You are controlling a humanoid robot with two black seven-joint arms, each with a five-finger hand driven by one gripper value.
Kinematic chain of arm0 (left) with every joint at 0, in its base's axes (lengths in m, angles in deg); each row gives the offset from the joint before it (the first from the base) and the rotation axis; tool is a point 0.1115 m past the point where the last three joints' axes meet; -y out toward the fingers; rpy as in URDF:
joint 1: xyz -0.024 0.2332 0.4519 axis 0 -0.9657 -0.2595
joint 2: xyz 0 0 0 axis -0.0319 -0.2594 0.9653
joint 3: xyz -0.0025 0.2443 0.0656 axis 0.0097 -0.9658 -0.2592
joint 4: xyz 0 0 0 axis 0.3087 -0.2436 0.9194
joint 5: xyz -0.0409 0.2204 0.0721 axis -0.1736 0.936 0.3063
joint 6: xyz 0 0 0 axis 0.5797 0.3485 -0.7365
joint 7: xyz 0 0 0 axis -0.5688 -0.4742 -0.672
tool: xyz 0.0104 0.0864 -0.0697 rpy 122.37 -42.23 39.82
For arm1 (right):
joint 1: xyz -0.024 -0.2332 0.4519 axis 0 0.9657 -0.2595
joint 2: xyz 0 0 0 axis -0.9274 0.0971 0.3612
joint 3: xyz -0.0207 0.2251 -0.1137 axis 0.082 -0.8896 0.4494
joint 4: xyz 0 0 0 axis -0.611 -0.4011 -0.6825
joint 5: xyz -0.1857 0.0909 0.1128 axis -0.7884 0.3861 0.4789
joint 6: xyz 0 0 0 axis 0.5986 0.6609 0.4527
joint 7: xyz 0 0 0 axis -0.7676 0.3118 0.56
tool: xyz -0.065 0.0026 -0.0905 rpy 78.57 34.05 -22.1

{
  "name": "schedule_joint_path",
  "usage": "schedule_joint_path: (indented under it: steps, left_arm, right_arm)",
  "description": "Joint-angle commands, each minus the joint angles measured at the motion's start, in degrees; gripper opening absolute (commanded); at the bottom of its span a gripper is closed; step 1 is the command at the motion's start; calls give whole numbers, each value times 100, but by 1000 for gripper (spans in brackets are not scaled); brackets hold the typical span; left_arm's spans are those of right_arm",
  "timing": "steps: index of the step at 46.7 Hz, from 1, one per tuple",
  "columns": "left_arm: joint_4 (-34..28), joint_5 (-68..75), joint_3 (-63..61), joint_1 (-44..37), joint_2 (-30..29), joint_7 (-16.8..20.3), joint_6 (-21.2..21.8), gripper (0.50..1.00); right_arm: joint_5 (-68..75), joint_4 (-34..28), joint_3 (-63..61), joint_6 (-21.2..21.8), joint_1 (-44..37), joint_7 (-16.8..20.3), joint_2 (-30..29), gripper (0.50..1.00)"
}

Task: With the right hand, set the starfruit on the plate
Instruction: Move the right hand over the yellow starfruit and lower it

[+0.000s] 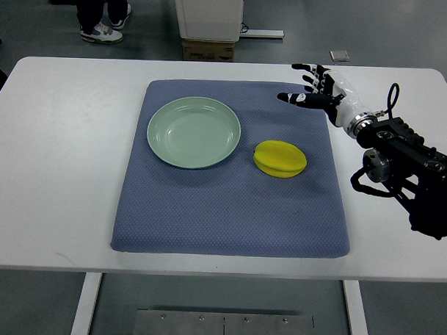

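Observation:
The robot's right gripper should close around the middle of the yellow starfruit (280, 158), with fingers on the fruit's far side and the thumb on its near side.
A yellow starfruit (280, 158) lies on the blue mat (229, 212), just right of a pale green plate (194, 132) that holds nothing. My right hand (314, 86) hovers above the mat's far right corner, behind and to the right of the starfruit, apart from it. Its black-tipped fingers (293, 98) are spread and hold nothing. The right arm (400, 155) comes in from the right edge. No left arm shows.
The mat covers the middle of a white table (54, 169). Beyond the table's far edge stand a person's legs and shoes (102, 23), a cardboard box (208, 49) and a white cabinet base (210, 13).

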Motion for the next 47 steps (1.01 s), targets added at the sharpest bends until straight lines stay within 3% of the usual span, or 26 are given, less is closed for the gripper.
schedule_joint_path:
  steps: [1,20,47]
  left_arm:
    - [1,-2,0,0,0,0,0,1000]
    - [1,7,0,0,0,0,0,1000]
    - [1,-2,0,0,0,0,0,1000]
  right_arm:
    - [-44,-198,190,-2,-83,1,154,1000]
    - [-853,-839,1078,157,-408,-114,647,1000]
    - [-1679,-1288,2185,157,-707,-254,708,1000]
